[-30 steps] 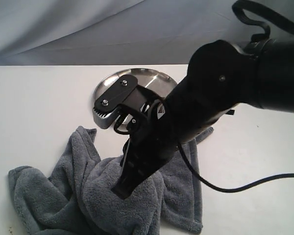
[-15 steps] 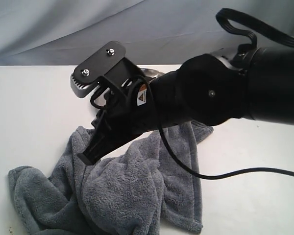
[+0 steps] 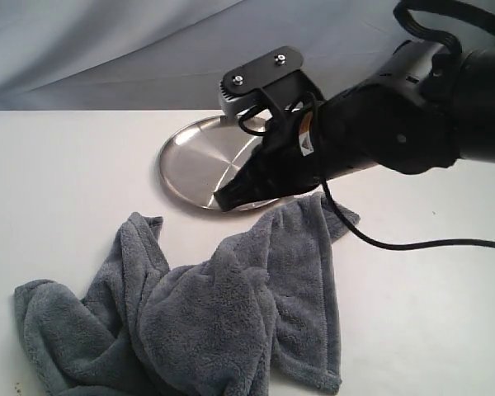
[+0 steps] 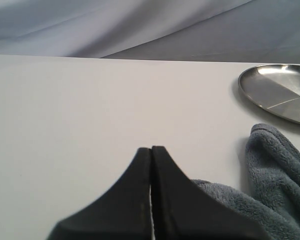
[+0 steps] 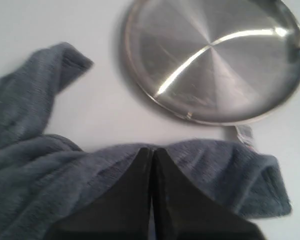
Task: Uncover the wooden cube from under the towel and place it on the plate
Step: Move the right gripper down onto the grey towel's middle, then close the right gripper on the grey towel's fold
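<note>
Next, my right gripper will go to the towel's big (image 3: 148, 346) near bulge, on the bulge's side away from the plate, and close there.
The blue-grey towel (image 3: 206, 322) lies crumpled on the white table in front of the steel plate (image 3: 200, 158), which has nothing on it. No wooden cube shows in any view. My right gripper (image 3: 228, 198) is shut and empty, hovering over the plate's near rim and the towel's far edge. In the right wrist view its closed tips (image 5: 152, 149) sit above the towel (image 5: 40, 165), with the plate (image 5: 215, 55) beyond. My left gripper (image 4: 151, 149) is shut, low over bare table, with the towel (image 4: 270, 165) and plate (image 4: 280, 90) off to one side.
A grey-blue cloth backdrop (image 3: 148, 49) hangs behind the table. The right arm's black cable (image 3: 429, 244) trails over the table to the right. White tabletop (image 3: 58, 165) stretches left of the plate.
My right gripper lifted off the towel's middle, swung up and left, then moved back toward the plate's near rim. The towel and plate have stayed put.
</note>
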Tool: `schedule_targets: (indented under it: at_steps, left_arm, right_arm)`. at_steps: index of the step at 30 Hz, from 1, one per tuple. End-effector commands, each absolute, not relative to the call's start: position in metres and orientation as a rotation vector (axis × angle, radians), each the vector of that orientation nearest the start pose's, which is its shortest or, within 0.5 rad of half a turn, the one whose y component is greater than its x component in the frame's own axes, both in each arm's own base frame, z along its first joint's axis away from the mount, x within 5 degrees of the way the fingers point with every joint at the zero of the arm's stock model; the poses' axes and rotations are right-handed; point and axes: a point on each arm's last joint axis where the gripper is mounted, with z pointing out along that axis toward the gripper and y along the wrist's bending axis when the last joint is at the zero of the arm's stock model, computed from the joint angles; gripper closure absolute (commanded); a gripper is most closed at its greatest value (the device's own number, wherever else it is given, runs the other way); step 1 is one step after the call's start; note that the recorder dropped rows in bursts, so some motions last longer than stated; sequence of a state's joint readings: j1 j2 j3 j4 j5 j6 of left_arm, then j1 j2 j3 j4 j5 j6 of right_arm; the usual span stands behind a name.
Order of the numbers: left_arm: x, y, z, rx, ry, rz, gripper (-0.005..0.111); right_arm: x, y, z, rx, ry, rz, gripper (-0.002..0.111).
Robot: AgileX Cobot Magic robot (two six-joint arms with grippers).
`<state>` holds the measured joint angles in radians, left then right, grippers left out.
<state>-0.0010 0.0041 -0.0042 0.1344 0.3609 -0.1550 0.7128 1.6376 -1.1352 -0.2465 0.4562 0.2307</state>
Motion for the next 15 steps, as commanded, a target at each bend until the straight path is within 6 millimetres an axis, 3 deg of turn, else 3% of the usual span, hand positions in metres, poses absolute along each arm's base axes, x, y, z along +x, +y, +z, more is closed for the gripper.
schedule_targets:
  at_steps: [1,9,15]
  left_arm:
    - [0.053,0.004,0.182,-0.052,1.832,0.022,0.107]
    - [0.053,0.004,0.182,-0.052,1.832,0.022,0.107]
    - [0.053,0.004,0.182,-0.052,1.828,0.022,0.107]
  right_arm:
    - [0.273,0.207,0.247,-0.779,2.363,0.069,0.108]
    - [0.244,0.195,0.231,-0.800,2.433,0.170,0.108]
    - [0.216,0.211,0.219,-1.120,2.430,0.309,0.108]
